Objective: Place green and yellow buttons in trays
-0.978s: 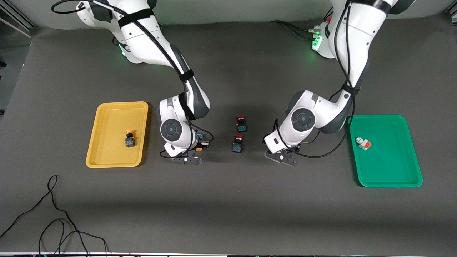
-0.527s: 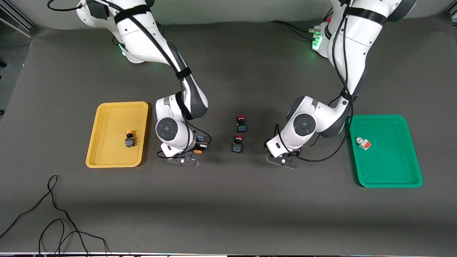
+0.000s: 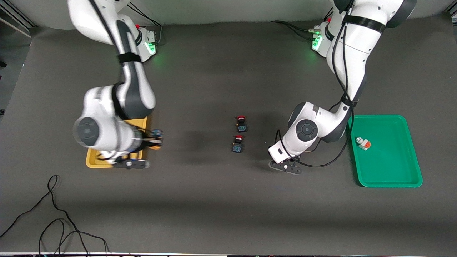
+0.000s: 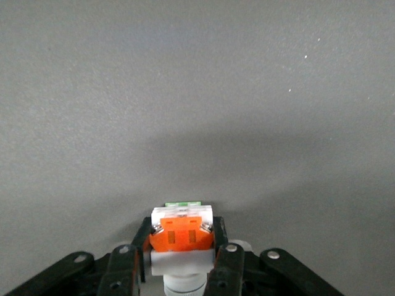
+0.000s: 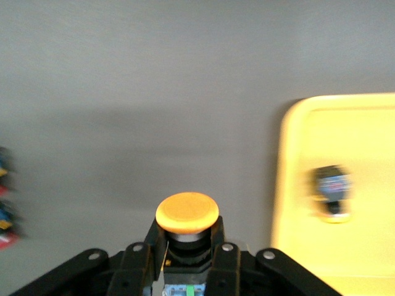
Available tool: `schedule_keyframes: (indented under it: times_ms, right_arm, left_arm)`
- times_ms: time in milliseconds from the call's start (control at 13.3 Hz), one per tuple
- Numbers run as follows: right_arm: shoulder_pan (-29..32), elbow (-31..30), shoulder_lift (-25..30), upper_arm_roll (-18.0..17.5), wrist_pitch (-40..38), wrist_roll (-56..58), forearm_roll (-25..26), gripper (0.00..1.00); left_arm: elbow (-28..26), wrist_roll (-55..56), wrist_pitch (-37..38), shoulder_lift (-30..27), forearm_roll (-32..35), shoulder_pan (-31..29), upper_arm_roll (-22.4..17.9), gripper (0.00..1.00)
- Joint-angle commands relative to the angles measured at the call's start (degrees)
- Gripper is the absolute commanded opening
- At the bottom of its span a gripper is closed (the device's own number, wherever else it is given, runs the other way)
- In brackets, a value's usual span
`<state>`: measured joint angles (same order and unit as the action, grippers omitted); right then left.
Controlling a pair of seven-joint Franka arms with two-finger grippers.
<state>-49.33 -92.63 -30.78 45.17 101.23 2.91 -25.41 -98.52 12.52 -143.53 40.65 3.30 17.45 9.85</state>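
My left gripper is going to let go of the white-bodied button in the middle of the green tray (image 3: 391, 151), next to the other white-bodied button.
My right gripper (image 3: 154, 140) is shut on a dark-bodied button with a round orange-yellow cap (image 5: 187, 213). It holds the button in the air over the mat, just beside the yellow tray (image 3: 91, 162), which also shows in the right wrist view (image 5: 290, 160). A second yellow-capped button (image 5: 331, 191) lies in that tray, hidden by the arm in the front view. My left gripper (image 3: 286, 165) is shut on a white-bodied button with an orange patch (image 4: 182, 233), low over the mat between the red-capped switches and the green tray (image 3: 390, 184). Another white-bodied button (image 3: 363, 142) lies in the green tray.
Two dark switches with red caps (image 3: 241, 123) (image 3: 237, 143) stand mid-table between the arms. A loose black cable (image 3: 53, 214) lies on the mat near the front edge at the right arm's end.
My right arm has risen and swung from mid-table to the yellow tray's edge, carrying the yellow-capped button. My left gripper has shifted slightly toward the green tray.
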Motion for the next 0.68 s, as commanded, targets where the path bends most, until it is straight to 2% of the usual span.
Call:
schedule_keyframes:
  times_ms: [0, 150, 376, 602]
  right_arm:
    - [-0.16, -2.63, 0.72, 6.13, -1.82, 14.96, 2.21, 0.00]
    - [0.63, -5.18, -0.15, 9.92, -1.04, 23.51, 2.21, 0.00]
    - [6.24, -9.93, -0.16, 10.29, 5.01, 35.11, 2.04, 0.00]
    - [7.49, -18.09, -0.16, 10.20, 14.84, 40.93, 1.16, 0.00]
  left_arm:
    - [1.05, 1.19, 1.14, -0.65, -0.39, 0.05, -0.10, 0.00]
    - [1.31, 3.64, 7.26, -5.55, -0.48, -1.27, 0.07, 0.00]
    - [4.29, 2.96, 24.38, -14.51, -3.89, -3.63, 0.25, 0.00]
    - [5.36, 1.99, 36.97, -20.85, -5.93, -7.58, 0.17, 0.00]
